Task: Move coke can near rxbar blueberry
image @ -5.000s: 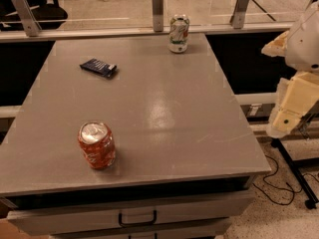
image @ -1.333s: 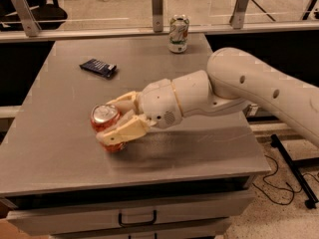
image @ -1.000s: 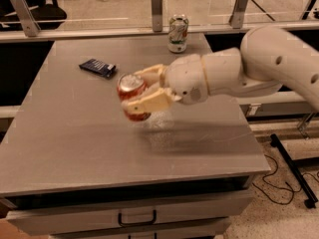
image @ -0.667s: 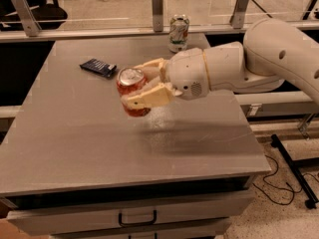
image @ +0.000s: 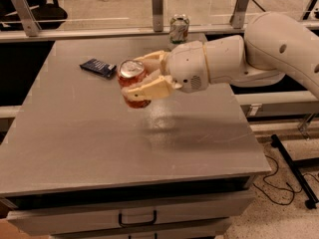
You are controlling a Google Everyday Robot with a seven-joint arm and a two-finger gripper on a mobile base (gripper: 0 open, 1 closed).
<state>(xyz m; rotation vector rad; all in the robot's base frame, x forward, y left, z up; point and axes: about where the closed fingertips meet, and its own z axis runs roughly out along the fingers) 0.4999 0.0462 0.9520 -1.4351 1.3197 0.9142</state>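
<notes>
The robot's gripper will release the coke can on the table (image: 132,68) beside the rxbar blueberry, on the side of the white arm. The can is held upright above the table now.
The coke can (image: 131,78), red-orange with a silver top, is held upright in my gripper (image: 135,77), lifted above the grey table (image: 99,133). My cream fingers (image: 152,89) are shut on the can from both sides, and my white arm reaches in from the right. The rxbar blueberry (image: 98,67), a flat dark navy wrapper, lies on the table just left of and a little behind the can, a short gap away.
A white-and-green can (image: 179,29) stands at the table's back edge, behind my arm. A rail with metal posts (image: 157,4) runs behind the table. A drawer with a handle (image: 136,218) sits below the front edge. Cables lie on the floor at right.
My gripper took hold of the coke can at the front left, lifted it, and carried it toward the back, closer to the navy wrapper. In the last moments it moved slightly toward the back.
</notes>
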